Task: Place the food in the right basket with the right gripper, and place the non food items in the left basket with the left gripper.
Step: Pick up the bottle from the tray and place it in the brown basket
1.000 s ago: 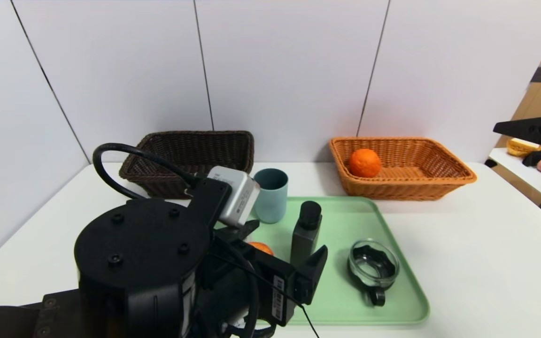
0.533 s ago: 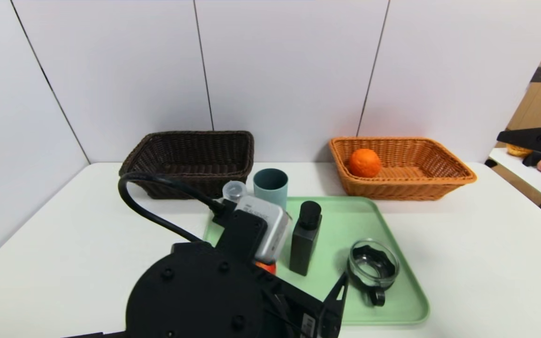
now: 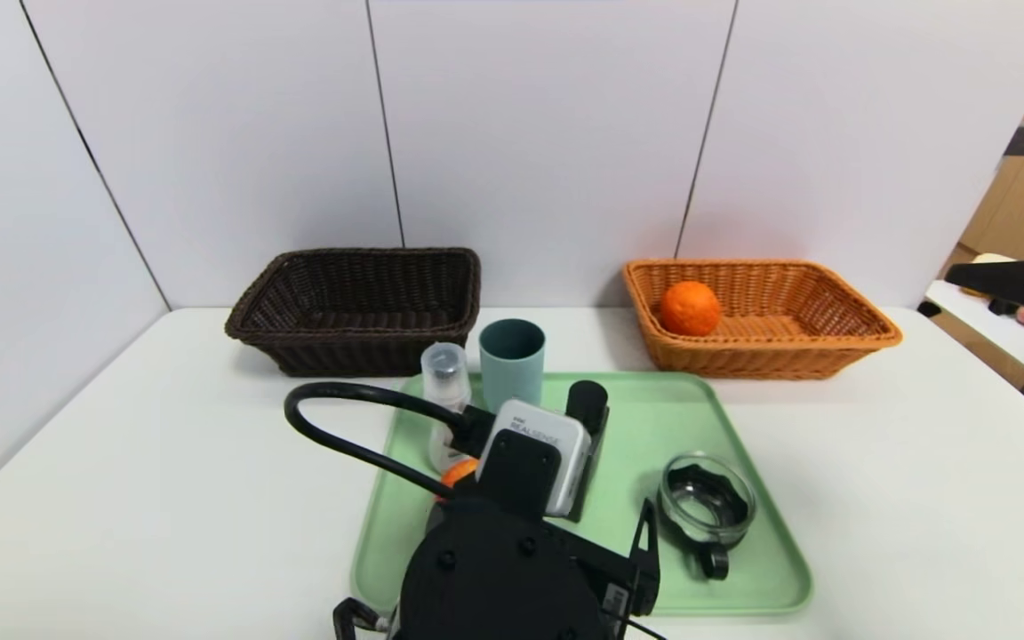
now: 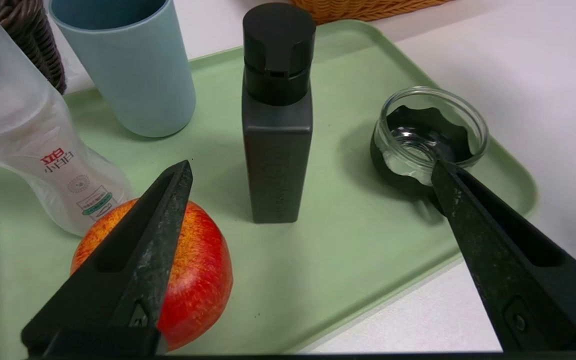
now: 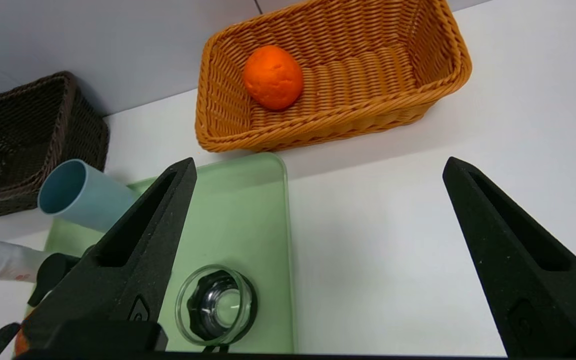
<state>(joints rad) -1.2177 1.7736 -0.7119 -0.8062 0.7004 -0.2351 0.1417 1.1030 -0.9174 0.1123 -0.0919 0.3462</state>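
My left gripper needs to go to the black bottle next and close on the upper part of its body (image 3: pixel 595 460) (image 4: pixel 277 144), just under the cap.
An orange (image 3: pixel 690 308) lies in the orange-tan right basket (image 3: pixel 832 342). The dark brown left basket (image 3: pixel 370 255) holds nothing that I can see. On the green tray (image 3: pixel 743 569) stand a teal cup (image 3: pixel 512 369), a small clear bottle (image 3: pixel 444 373) and a black bottle (image 4: pixel 277 130), with a red apple (image 4: pixel 198 270) and a clear dish (image 3: pixel 708 507) beside them. My left gripper (image 4: pixel 312 165) is open low over the tray's near part, the black bottle ahead between its fingers. The apple sits by one finger and the dish by the other. My right gripper (image 5: pixel 320 162) hangs open, high at the far right.
White wall panels rise right behind both baskets. At the far right a side table (image 3: pixel 992 338) with other fruit stands beyond the table edge. Bare white tabletop (image 3: pixel 921 498) lies right of the tray and more on its left.
My left arm has swung right and dropped a little, uncovering the clear bottle. The right gripper has drifted right and slightly lower at the frame's edge.
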